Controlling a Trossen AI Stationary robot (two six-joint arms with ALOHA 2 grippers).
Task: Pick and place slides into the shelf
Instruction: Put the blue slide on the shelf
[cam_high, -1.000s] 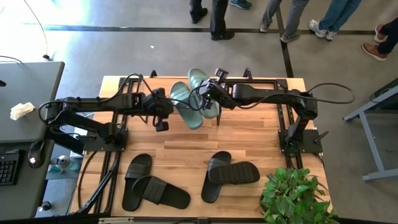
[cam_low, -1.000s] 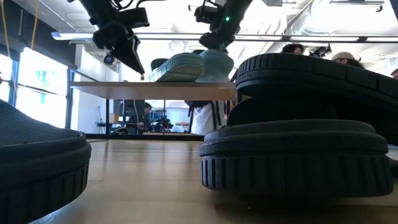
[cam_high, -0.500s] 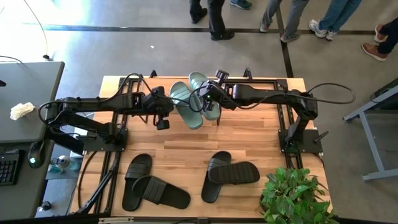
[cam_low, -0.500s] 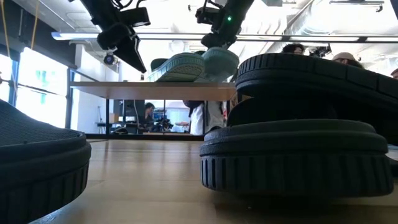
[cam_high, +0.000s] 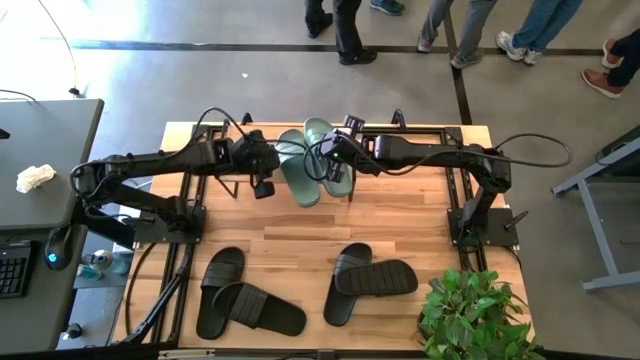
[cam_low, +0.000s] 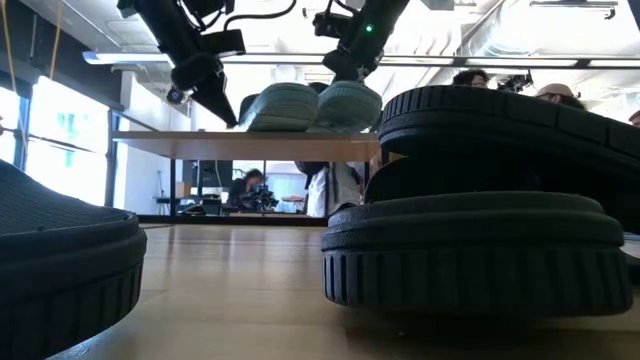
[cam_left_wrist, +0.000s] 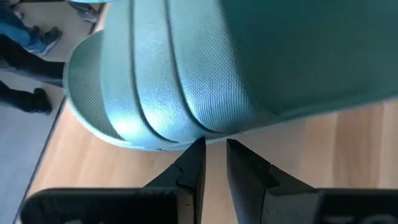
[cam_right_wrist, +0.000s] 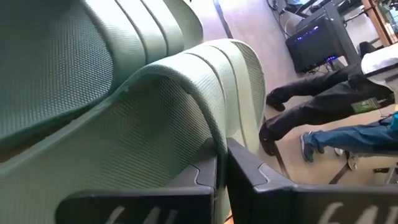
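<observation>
Next, my right hand releases its green slide on the shelf, straight (cam_high: 331, 156) alongside the other green slide.
Two sage-green slides lie side by side, soles down, on the shelf (cam_low: 180, 145) at the table's far middle. My left gripper (cam_high: 265, 186) is nearly shut, with a thin gap and nothing between its tips, at the left green slide's (cam_high: 297, 168) outer side. My right gripper (cam_high: 338, 170) is shut on the right green slide (cam_high: 322, 140). Two black slides (cam_high: 240, 298) lie overlapping on the near left of the table, and two more (cam_high: 368, 278) on the near right. My left gripper lays its fingertips (cam_left_wrist: 198, 148) against the left green slide's sole edge (cam_left_wrist: 205, 132), on its long outer side. The fingers slant down from the table's left. The slide rests flat on the shelf top (cam_left_wrist: 311, 143). My right gripper pinches the edge of the right green slide's strap (cam_right_wrist: 214, 140) between its two fingers. The fingers slant down from the table's right. The slide sits upright with its sole on the shelf.
A potted plant (cam_high: 470, 312) stands at the table's near right corner. Black arm frames (cam_high: 465, 215) flank the table's middle. A grey desk (cam_high: 40, 180) stands to the left. People's legs (cam_high: 345, 30) show beyond the far edge.
My left gripper has swung toward the far edge and the right, against the left green slide. That slide has turned on the shelf from a slant to lie nearly alongside the right one. My right gripper has stayed in place on its slide.
</observation>
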